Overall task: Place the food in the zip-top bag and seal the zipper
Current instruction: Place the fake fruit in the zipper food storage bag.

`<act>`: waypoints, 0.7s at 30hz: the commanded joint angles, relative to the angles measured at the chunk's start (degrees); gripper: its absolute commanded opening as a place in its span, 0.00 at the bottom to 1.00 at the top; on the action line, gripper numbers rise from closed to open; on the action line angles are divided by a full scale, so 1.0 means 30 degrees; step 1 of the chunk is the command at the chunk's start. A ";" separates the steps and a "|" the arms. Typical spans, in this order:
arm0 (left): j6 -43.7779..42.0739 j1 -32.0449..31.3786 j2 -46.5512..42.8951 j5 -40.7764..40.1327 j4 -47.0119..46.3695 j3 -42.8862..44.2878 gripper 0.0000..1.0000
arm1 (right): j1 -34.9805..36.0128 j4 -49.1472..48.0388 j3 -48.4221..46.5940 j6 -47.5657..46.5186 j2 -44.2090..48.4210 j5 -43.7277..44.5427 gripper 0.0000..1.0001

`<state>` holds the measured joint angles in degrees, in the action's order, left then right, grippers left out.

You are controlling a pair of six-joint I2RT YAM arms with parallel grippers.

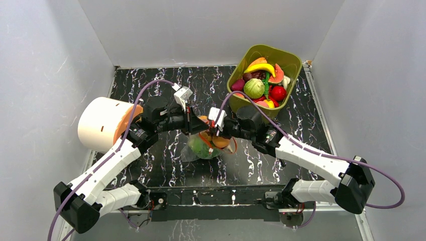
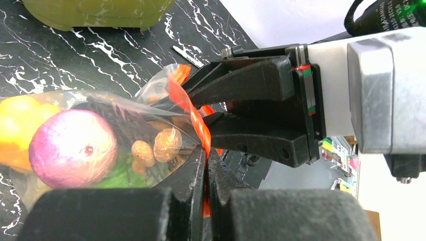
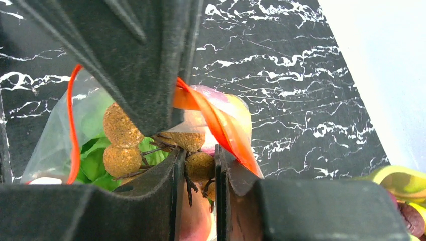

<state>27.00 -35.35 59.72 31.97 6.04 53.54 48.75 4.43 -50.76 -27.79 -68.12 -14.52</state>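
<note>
The brown ball cluster sits inside the bag's opening, so the robot's right gripper needs to let go of its ball and take the orange-red zipper point(image 3: 232, 136), freeing the left gripper.
The clear zip-top bag point(image 1: 205, 146) lies mid-table, holding a green lettuce point(image 3: 95, 160), a pink-purple onion-like piece point(image 2: 73, 148) and a yellow piece point(image 2: 20, 118). My left gripper point(image 2: 207, 153) is shut on the orange-red zipper point(image 2: 193, 113) at the bag's mouth. Facing it, my right gripper point(image 3: 197, 158) is shut on one ball of a brown ball cluster point(image 3: 200, 165) at the mouth, with the zipper point(image 3: 221, 125) draped over its right finger. From above, the left gripper point(image 1: 197, 125) and right gripper point(image 1: 213, 131) meet over the bag.
An olive-green tub point(image 1: 291, 63) full of toy fruits and vegetables stands at the back right. A white cylinder with an orange face point(image 1: 103, 123) sits at the left edge beside the left arm. Grey walls enclose the black marbled table point(image 1: 301, 120).
</note>
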 commanded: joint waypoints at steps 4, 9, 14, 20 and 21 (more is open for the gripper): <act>-0.0932 -0.0037 -0.0491 -0.0063 0.0293 0.0351 0.00 | -0.0079 -0.1734 -0.1130 0.1832 0.0600 0.2236 0.06; -0.0499 -0.0051 -0.0659 0.0089 -0.0073 0.0227 0.00 | -0.0079 -0.1569 -0.0910 0.1637 0.0147 0.2091 0.06; 0.0204 -0.0051 -0.0821 0.0246 -0.1066 0.0026 0.00 | -0.0081 -0.1511 -0.0555 0.1585 -0.0103 0.0041 0.24; 0.0227 -0.0051 -0.0776 0.0112 -0.0927 0.0063 0.00 | -0.0079 0.0719 -0.1885 0.1269 0.0815 -0.0904 0.50; 0.0227 -0.0051 -0.0803 0.0099 -0.0952 0.0055 0.00 | -0.0079 0.1483 -0.2400 0.1240 0.0879 -0.0890 0.53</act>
<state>26.85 -35.35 59.37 30.46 5.96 53.34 48.71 5.87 -51.48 -23.64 -68.12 -15.44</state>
